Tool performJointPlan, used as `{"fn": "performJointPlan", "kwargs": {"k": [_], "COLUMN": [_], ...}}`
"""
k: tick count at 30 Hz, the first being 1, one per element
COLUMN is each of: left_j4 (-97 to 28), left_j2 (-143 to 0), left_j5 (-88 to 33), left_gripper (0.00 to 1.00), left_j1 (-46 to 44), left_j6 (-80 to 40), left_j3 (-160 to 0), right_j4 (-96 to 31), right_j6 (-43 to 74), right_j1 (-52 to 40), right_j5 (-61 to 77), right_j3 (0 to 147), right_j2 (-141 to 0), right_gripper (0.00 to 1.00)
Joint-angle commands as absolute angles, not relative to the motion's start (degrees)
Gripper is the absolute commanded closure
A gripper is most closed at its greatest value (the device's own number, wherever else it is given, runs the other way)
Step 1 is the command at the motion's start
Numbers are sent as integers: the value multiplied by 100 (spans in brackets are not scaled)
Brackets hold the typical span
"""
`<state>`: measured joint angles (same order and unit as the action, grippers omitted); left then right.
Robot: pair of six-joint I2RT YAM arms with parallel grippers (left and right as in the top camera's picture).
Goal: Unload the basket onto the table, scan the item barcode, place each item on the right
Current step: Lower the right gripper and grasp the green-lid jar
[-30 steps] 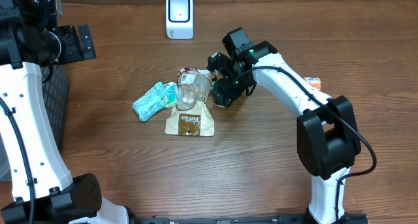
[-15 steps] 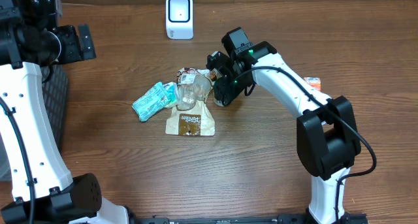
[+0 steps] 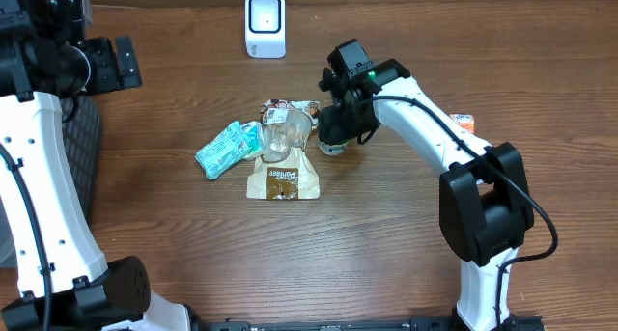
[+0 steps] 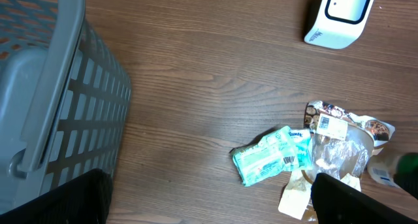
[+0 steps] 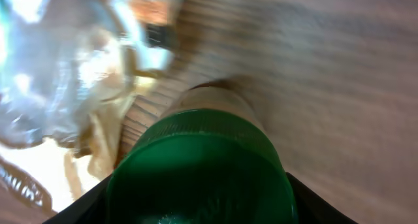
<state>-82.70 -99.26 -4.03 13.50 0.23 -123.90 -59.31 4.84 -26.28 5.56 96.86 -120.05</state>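
The bottle's barcode is hidden, so I should use my right gripper to stand the bottle clear of the pouch and take the cap (image 5: 202,162) again at another angle before scanning.
A small pale bottle with a green cap (image 5: 199,168) stands to the right of the item pile, and my right gripper (image 5: 199,201) is shut on that cap from above. Overhead, the right gripper (image 3: 338,126) covers most of the bottle (image 3: 331,147). The white scanner (image 3: 265,24) stands at the table's far edge, also seen as the scanner (image 4: 339,12) in the left wrist view. My left gripper (image 3: 106,63) hovers open at the far left; between its dark fingers (image 4: 72,198) there is only table. No barcode on the bottle shows.
A teal packet (image 3: 227,148), a clear plastic cup (image 3: 282,133) and a brown pouch (image 3: 280,181) lie bunched just left of the bottle. A grey slatted basket (image 4: 46,87) stands at the left edge. A small orange-edged item (image 3: 465,122) lies behind the right arm.
My right gripper has closed its jaws around the bottle's green cap and swung more upright over it. The left arm has not moved.
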Motion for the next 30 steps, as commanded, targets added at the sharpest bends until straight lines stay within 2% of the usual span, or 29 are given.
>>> {"fn": "performJointPlan", "kwargs": {"k": [1, 3, 7, 13, 15, 18, 21, 30], "left_j4": [-8248, -8248, -8248, -8248, -8248, -8248, -8248, -8248], "left_j2": [-9874, -9874, -9874, -9874, -9874, -9876, -9876, -9878], "left_j5": [-388, -388, -388, -388, -388, -388, -388, -388], "left_gripper": [0, 0, 0, 0, 0, 1, 0, 0], "left_j1": [1310, 1310, 1310, 1310, 1310, 1310, 1310, 1306], "left_j6": [132, 132, 132, 132, 132, 132, 132, 132], "left_j3": [-12497, -12497, -12497, -12497, -12497, -12497, -12497, -12497], "right_j4": [-6158, -6235, -6359, -6377, -6375, -6377, -6335, -6080], "right_j6": [1841, 1935, 2239, 2552, 2550, 2526, 2528, 2502], "right_j1": [-2591, -2591, -2591, -2591, -2591, -2591, -2591, -2591], "right_j5": [-73, -169, -366, -493, -493, -491, -491, -510], "right_j3": [9673, 9673, 9673, 9673, 9673, 9673, 9673, 9673], "right_j2": [-11996, -11998, -11996, -11998, -11998, -11998, -11996, -11998], "right_gripper": [47, 46, 34, 32, 28, 18, 0, 0]}}
